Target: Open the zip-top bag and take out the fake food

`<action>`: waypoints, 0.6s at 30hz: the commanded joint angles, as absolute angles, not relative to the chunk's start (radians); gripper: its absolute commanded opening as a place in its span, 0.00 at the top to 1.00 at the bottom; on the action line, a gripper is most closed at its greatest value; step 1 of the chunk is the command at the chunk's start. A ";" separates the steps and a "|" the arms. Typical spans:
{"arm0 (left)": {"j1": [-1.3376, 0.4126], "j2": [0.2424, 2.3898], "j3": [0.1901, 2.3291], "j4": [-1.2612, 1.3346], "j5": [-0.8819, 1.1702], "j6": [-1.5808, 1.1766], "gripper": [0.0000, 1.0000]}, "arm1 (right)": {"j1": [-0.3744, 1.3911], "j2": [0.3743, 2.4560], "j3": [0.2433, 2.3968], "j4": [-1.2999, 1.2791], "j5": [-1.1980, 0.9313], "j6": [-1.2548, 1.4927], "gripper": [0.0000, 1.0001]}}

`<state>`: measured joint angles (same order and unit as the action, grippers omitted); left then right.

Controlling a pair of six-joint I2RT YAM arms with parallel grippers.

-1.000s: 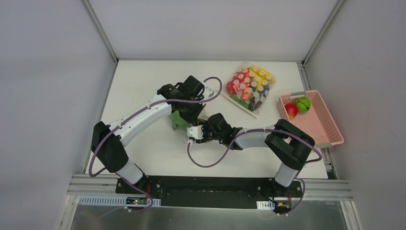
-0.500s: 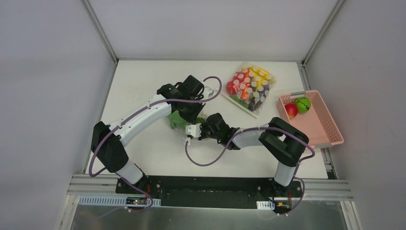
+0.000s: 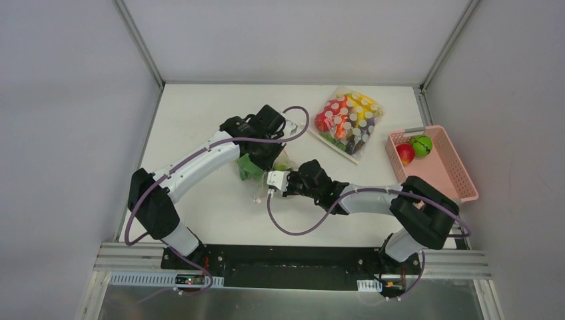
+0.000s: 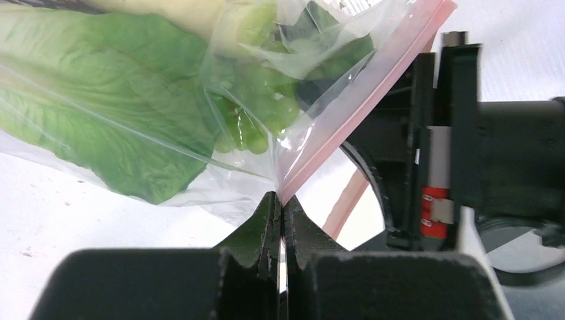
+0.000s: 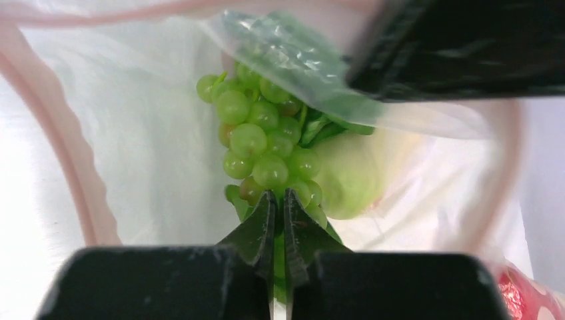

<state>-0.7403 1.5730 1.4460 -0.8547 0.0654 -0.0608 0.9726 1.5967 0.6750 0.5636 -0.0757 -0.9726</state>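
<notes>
My right gripper is only pinching the grapes thinly by the leaves at their near end. Next, I should pull them just partway out through the bag's opening, then open the gripper and close it around the plump grapes (image 5: pixel 270 171) before lifting them clear of the bag.
The clear zip-top bag (image 4: pixel 200 133) with its pink zip strip (image 4: pixel 363 100) lies at mid-table, hidden mostly under the arms in the top view (image 3: pixel 252 168). My left gripper (image 4: pixel 280 203) is shut on the bag's pink edge and holds it up. Inside are leafy lettuce (image 4: pixel 100 93) and green grapes (image 5: pixel 263 147). My right gripper (image 5: pixel 280 200) reaches into the bag's open mouth and is shut on the near end of the grapes. A pale green piece (image 5: pixel 350 177) lies beside the grapes. A red apple (image 3: pixel 405 153) and a green round fruit (image 3: pixel 420 145) sit in the pink basket (image 3: pixel 450 175).
A white-dotted clear bag (image 3: pixel 348 120) of red, orange, yellow and purple items lies at the back right. The pink basket stands at the table's right edge. Purple cables loop round both arms near the bag.
My right arm has stretched out lower, with its elbow moved right; its gripper has shifted slightly up and right at the bag's mouth. The left arm has held still.
</notes>
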 commanded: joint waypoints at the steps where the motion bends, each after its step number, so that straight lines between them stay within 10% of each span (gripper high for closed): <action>1: -0.744 1.588 1.483 -0.887 0.037 -0.069 1.00 | 0.975 1.485 0.655 0.578 -0.100 -0.868 1.00; 18: -0.743 1.592 1.482 -0.891 0.005 -0.076 1.00 | 0.975 1.276 0.629 0.543 -0.203 -0.650 1.00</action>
<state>-0.7403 1.5955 1.4544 -0.8726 0.0391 -0.0658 0.9726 1.3678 0.6392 0.5350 -0.1406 -0.7368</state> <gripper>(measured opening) 0.010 0.026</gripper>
